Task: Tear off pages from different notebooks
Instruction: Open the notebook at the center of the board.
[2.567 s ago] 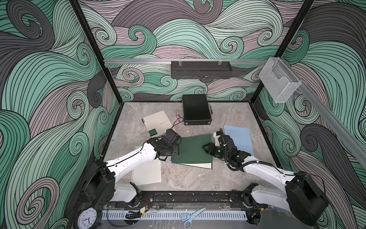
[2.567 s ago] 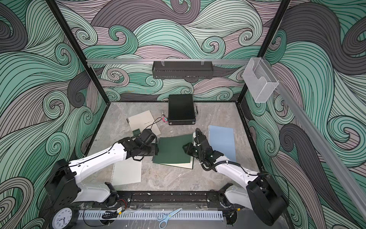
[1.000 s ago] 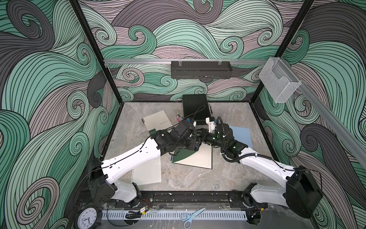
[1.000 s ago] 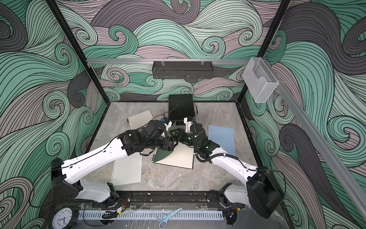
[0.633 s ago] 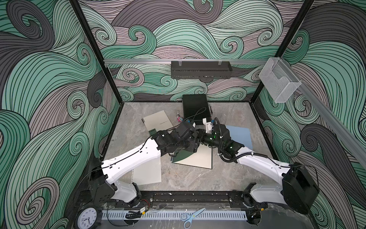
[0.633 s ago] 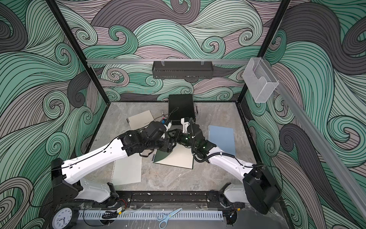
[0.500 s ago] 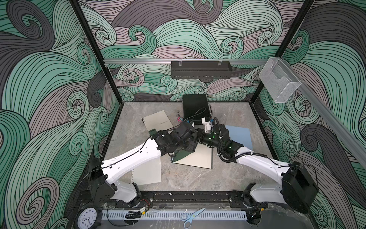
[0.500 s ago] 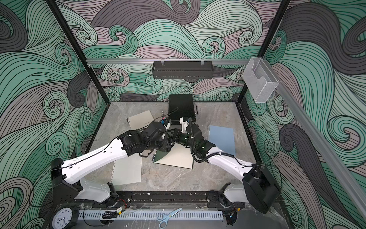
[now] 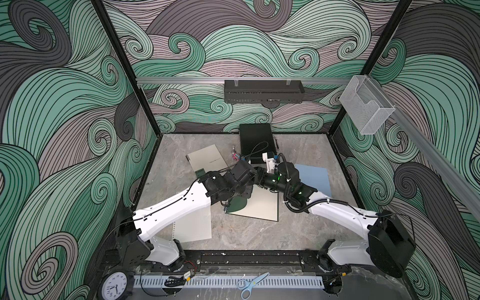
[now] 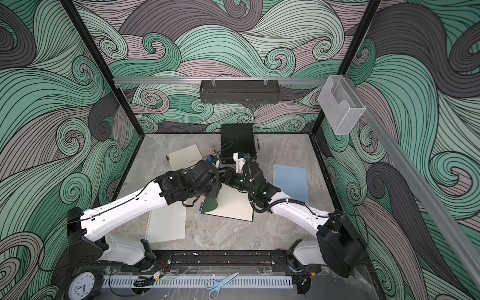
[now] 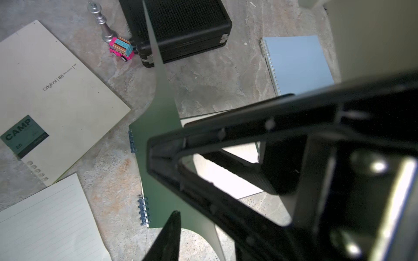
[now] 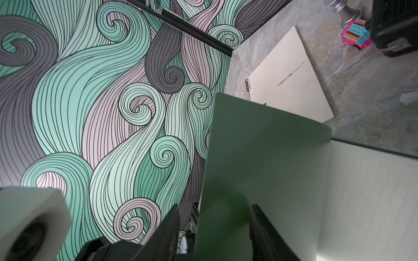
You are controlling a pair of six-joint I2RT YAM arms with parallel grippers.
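Note:
The green cover's free edge is inside my right gripper, so next my left gripper takes the cover [image 11: 191, 213] and folds it back, freeing my right gripper for the page.
The dark green notebook [image 9: 259, 205] lies open mid-table, its lined page showing. Its green cover [image 12: 260, 146] stands lifted and curved. My right gripper [image 12: 216, 210] is open, and the cover's free edge passes between its spread fingers. My left gripper [image 9: 250, 180] meets it from the other side. One left finger [image 11: 172, 228] shows, apart from the cover [image 11: 162, 180]; the other is hidden behind the right gripper. A loose lined page [image 9: 193, 226] lies at the front left. The beige notebook [image 9: 207, 159] and the light blue notebook [image 9: 314, 176] lie shut.
A black hard case [image 9: 255, 142] stands at the back, with a pink toy car [image 11: 121, 48] and a silver chess piece [image 11: 101, 22] beside it. Scissors [image 9: 249, 283] and a clock [image 9: 114, 287] sit on the front rail. A clear box [image 9: 366, 104] hangs on the right wall.
Both grippers rose from the table and met above the green notebook, with its cover lifted. In the last second the right jaws spread wider and the left jaws narrowed.

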